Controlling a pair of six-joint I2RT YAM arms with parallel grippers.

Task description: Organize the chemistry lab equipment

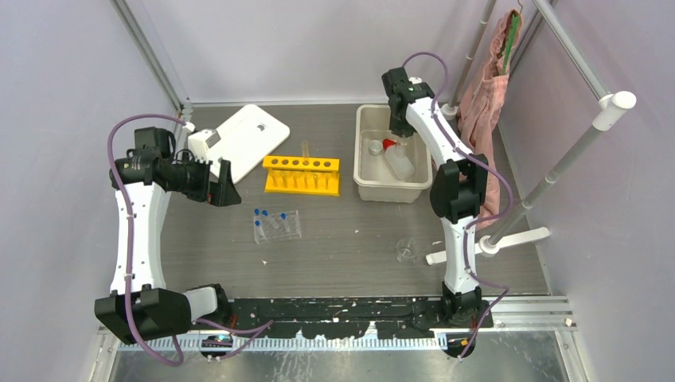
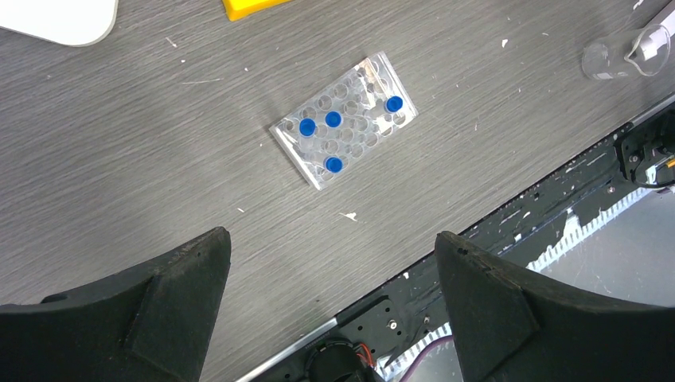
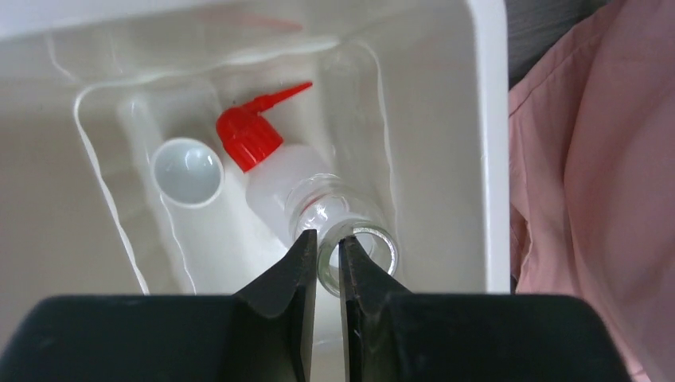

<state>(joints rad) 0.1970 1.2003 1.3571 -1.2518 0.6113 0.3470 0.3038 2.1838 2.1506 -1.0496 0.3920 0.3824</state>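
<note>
Next, my right gripper lets go of the small glass beaker beside the white bin's side nearest the pink cloth (image 1: 403, 155) (image 3: 341, 200).
My right gripper (image 3: 327, 239) is shut on the rim of a small glass beaker (image 3: 354, 227), one finger inside and one outside, and holds it inside the white bin (image 3: 487, 159). In the bin lie the white squeeze bottle (image 3: 286, 179) with its red spout and a tiny white cup (image 3: 188, 171). In the top view the right gripper (image 1: 396, 131) hangs over the bin (image 1: 362, 135). My left gripper (image 2: 333, 239) is open and empty above the table, left of the yellow rack (image 1: 302, 175), which holds one glass tube (image 1: 305, 148). The clear tray (image 2: 344, 119) carries several blue-capped vials. A second beaker (image 1: 407, 250) lies on the table.
A flat white slab (image 1: 239, 135) lies at the back left beside the left gripper. A pink cloth (image 1: 485, 103) hangs at the back right, close to the bin. A white pole stand (image 1: 509, 239) stands at the right. The black base rail (image 2: 557, 199) runs along the near edge.
</note>
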